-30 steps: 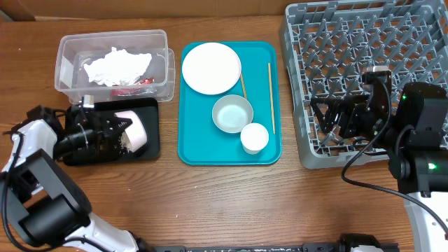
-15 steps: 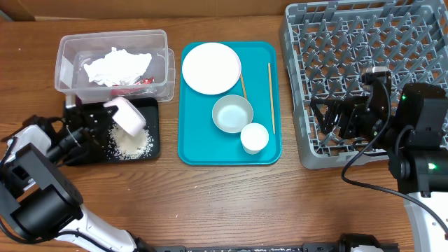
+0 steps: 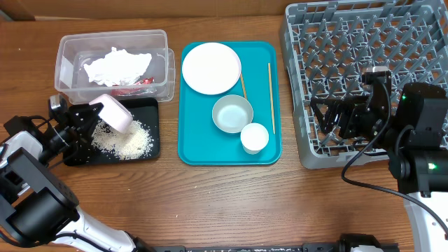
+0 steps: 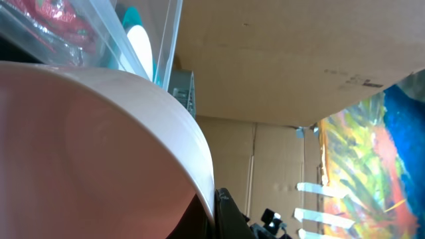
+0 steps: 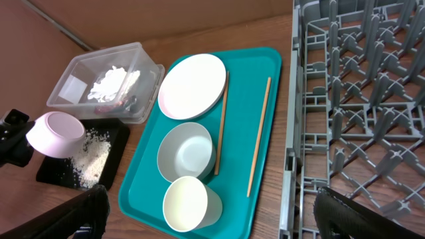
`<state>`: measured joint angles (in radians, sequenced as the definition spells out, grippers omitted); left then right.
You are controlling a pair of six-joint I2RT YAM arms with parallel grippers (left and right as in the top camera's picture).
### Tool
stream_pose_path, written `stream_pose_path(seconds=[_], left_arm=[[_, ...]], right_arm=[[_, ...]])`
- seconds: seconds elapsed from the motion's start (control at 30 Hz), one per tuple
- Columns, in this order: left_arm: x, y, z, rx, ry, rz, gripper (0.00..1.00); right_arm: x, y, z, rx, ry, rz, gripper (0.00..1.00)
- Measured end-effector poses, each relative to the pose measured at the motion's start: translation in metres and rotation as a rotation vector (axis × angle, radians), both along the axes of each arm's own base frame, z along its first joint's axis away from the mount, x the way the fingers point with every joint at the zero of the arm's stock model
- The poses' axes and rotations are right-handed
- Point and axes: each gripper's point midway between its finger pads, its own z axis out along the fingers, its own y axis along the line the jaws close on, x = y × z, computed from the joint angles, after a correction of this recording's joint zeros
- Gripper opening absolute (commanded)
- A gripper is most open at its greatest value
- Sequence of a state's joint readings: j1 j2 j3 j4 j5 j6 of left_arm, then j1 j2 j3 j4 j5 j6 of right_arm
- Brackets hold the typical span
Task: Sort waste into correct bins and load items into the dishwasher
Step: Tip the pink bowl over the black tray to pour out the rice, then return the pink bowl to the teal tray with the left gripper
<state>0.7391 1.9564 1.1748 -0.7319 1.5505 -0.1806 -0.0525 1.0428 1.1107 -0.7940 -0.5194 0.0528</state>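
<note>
The robot's left gripper will put the pink bowl down on the teal tray's front corner (image 3: 197,133) near the black tray, beside the grey bowl.
My left gripper (image 3: 92,115) is shut on the rim of the pink bowl (image 3: 112,112) and holds it tilted over the back left of the black tray (image 3: 150,108). Loose rice (image 3: 127,140) lies in that tray. The bowl fills the lower left of the left wrist view (image 4: 99,146). The clear tub (image 3: 66,49) holds the crumpled napkin (image 3: 117,66) and the red wrapper (image 3: 138,82). The white plate (image 3: 211,68), grey bowl (image 3: 232,113), cup (image 3: 255,138) and two chopsticks (image 3: 271,98) lie on the teal tray. My right gripper (image 3: 329,115) is open and empty over the grey dish rack's (image 3: 371,42) front left.
The teal tray (image 3: 192,143) sits between the bins and the rack. The rack reaches the table's right and back edges. Bare wooden table (image 3: 231,203) runs along the front. A cardboard wall stands behind the table.
My left gripper has lifted the pink bowl and moved it left and back over the black tray. Rice now lies spread in the tray. The right arm has not moved.
</note>
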Motion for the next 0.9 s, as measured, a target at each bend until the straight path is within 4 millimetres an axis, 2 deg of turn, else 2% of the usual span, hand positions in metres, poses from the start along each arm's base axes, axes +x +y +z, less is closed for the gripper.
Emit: stream_pose_path(seconds=[0.07,0.2,0.27,0.5,0.57,0.67,0.77,0.9], left_arm=[[0.000,-0.002,0.000,-0.006,0.004,-0.004,0.04],[0.000,-0.017,0.001,-0.020,0.039,-0.037,0.04],[-0.004,-0.035,0.004,0.039,0.078,-0.075,0.04],[-0.027,-0.118,0.048,0.596,0.012,-0.247,0.04],[-0.033,-0.141,0.051,0.745,-0.018,-0.298,0.04],[-0.038,-0.176,0.042,0.948,-0.047,-0.387,0.04],[-0.042,-0.208,0.020,1.119,-0.055,-0.492,0.04],[-0.045,-0.239,-0.008,1.299,-0.068,-0.594,0.04]], right_arm=[[0.000,0.000,0.000,0.000,0.000,0.000,1.00],[0.000,0.000,0.000,0.000,-0.001,0.000,1.00],[0.000,0.000,0.000,0.000,0.000,0.000,1.00],[0.000,0.000,0.000,0.000,0.000,0.000,1.00],[0.000,0.000,0.000,0.000,0.000,0.000,1.00],[0.000,0.000,-0.001,0.000,0.003,0.000,1.00],[-0.001,0.000,-0.001,0.000,0.006,0.000,1.00],[-0.001,0.000,-0.001,0.000,0.007,0.001,1.00]])
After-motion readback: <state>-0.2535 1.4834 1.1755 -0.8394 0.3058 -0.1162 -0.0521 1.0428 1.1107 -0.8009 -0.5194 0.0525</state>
